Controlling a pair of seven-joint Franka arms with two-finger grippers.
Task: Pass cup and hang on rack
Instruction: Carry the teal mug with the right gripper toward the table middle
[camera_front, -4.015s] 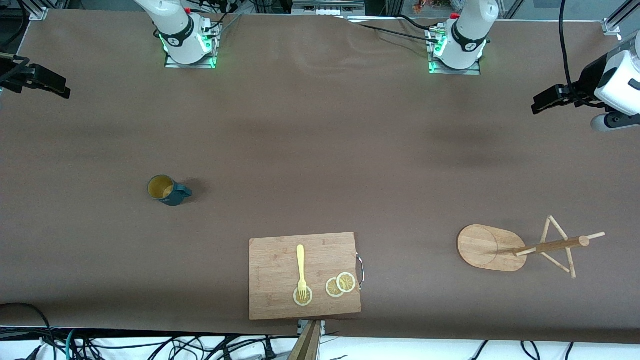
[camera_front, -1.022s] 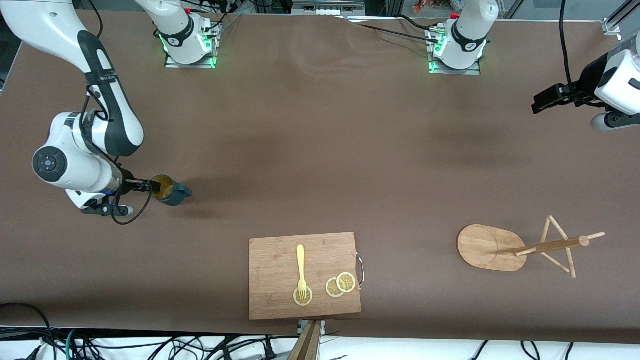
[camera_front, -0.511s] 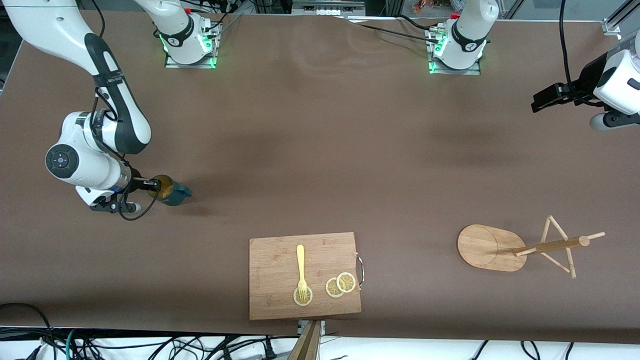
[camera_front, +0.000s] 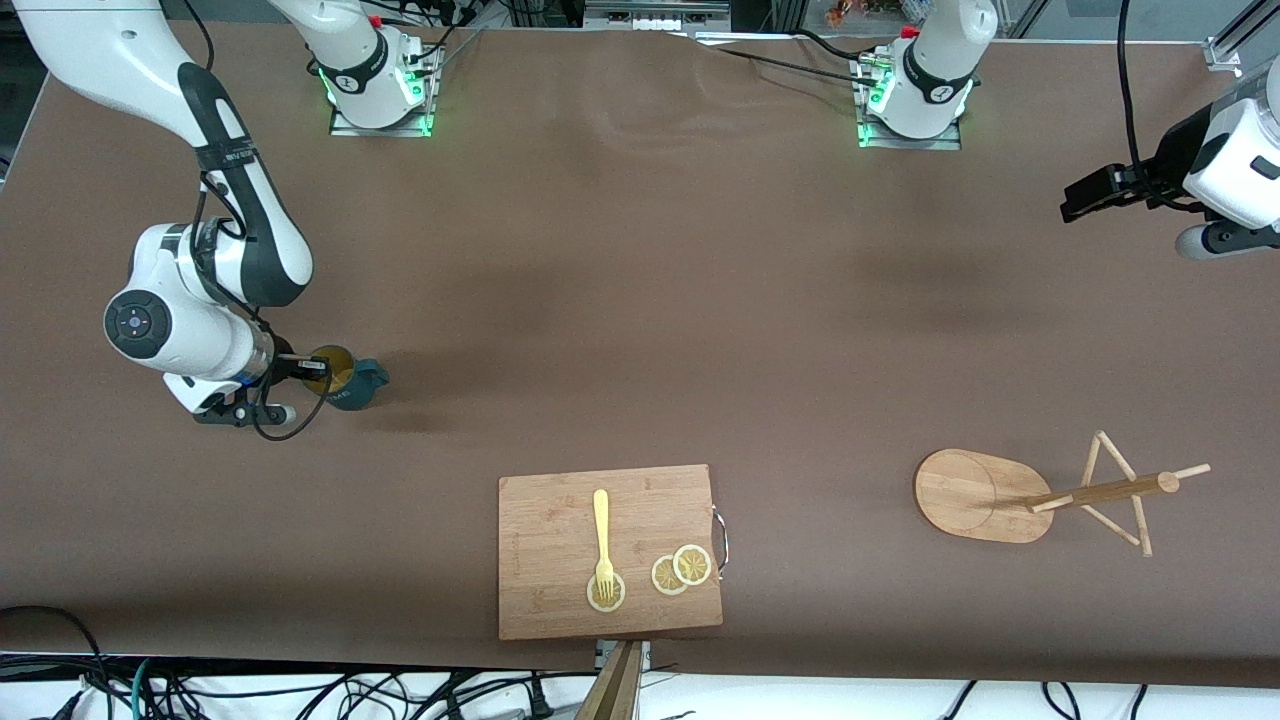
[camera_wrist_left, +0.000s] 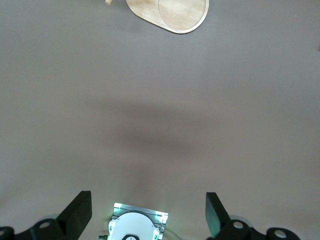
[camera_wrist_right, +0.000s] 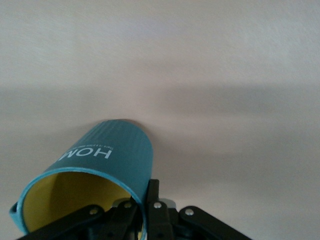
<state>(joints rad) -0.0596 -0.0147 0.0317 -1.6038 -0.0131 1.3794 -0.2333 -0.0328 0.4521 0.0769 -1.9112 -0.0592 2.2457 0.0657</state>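
Observation:
Next, I let go of the teal cup with my right gripper on the brown table (camera_front: 731, 313) between the cutting board and the arm bases.
The teal cup (camera_front: 357, 387) with a yellowish inside stands on the brown table toward the right arm's end. My right gripper (camera_front: 312, 369) is at its rim. In the right wrist view the cup (camera_wrist_right: 112, 150) fills the foreground, and my right gripper (camera_wrist_right: 145, 202) is shut on its wall, one finger inside and one outside. The bamboo rack (camera_front: 978, 496) stands toward the left arm's end, nearer the front camera. My left gripper (camera_front: 1078, 200) is open and empty, waiting high over the table edge at that end. The left wrist view shows its open fingers (camera_wrist_left: 78, 212) and the rack base (camera_wrist_left: 170, 12).
A rectangular bamboo cutting board (camera_front: 545, 530) lies near the front edge at mid-table. It carries a yellow fork (camera_front: 601, 535) and lemon slices (camera_front: 681, 570). The arm bases (camera_front: 378, 85) stand along the table's back edge.
My right arm has come in from the table's end to the cup and closed on its rim. The cup has shifted slightly toward the left arm's end. The left arm has barely moved.

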